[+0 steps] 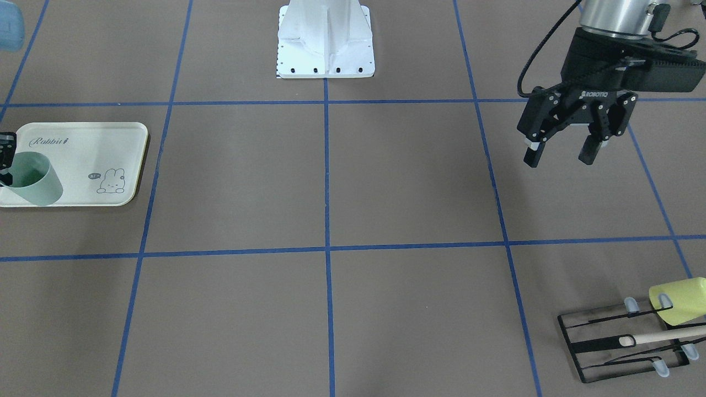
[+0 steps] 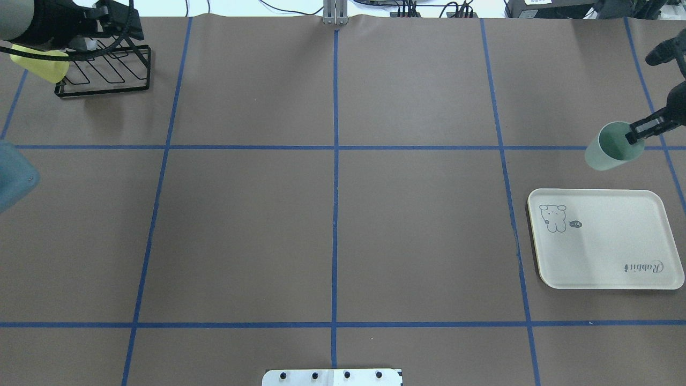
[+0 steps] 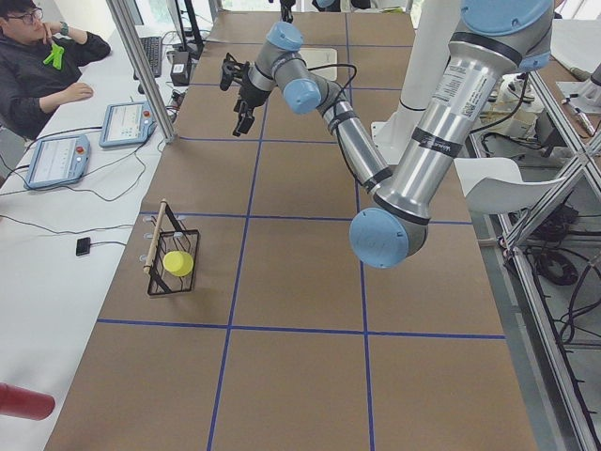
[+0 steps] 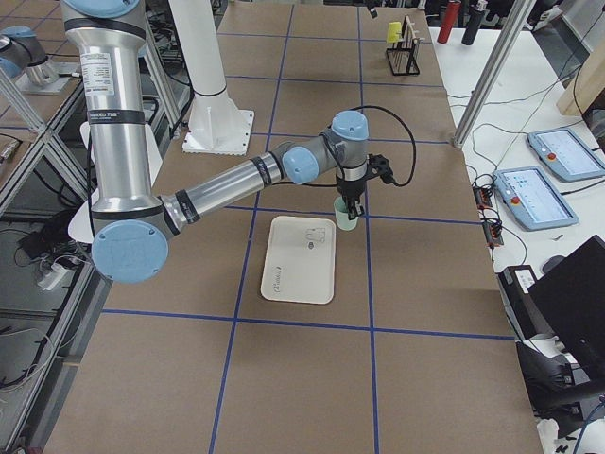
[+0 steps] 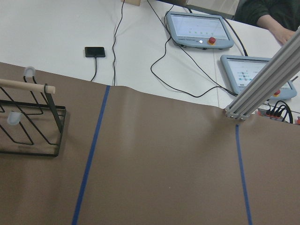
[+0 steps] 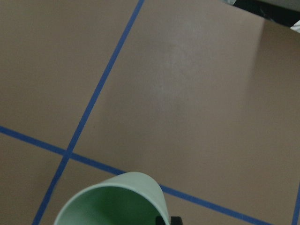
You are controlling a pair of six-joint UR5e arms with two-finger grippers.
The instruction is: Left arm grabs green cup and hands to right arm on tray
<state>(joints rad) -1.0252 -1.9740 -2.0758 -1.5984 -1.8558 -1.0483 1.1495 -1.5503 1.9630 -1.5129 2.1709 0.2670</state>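
Note:
My right gripper releases the green cup next on the cream tray (image 1: 72,164) beside the bunny's little speech bubble.
The green cup (image 1: 37,180) hangs tilted in my right gripper (image 1: 4,165), which is shut on its rim with one finger inside the cup. It is held in the air just beyond the far long side of the cream tray (image 1: 83,149). It also shows in the overhead view (image 2: 611,150), the right side view (image 4: 346,216) and the right wrist view (image 6: 112,199). The right gripper (image 2: 638,134) comes in from the table's right edge. The tray (image 2: 605,252) holds nothing. My left gripper (image 1: 562,153) is open and empty, high above the table's far left part.
A black wire rack (image 1: 606,344) with a wooden dowel and a yellow-green cup (image 1: 681,300) stands at the far left corner, also in the overhead view (image 2: 102,72). The robot's white base (image 1: 325,44) is at mid table edge. An operator (image 3: 38,56) sits beyond.

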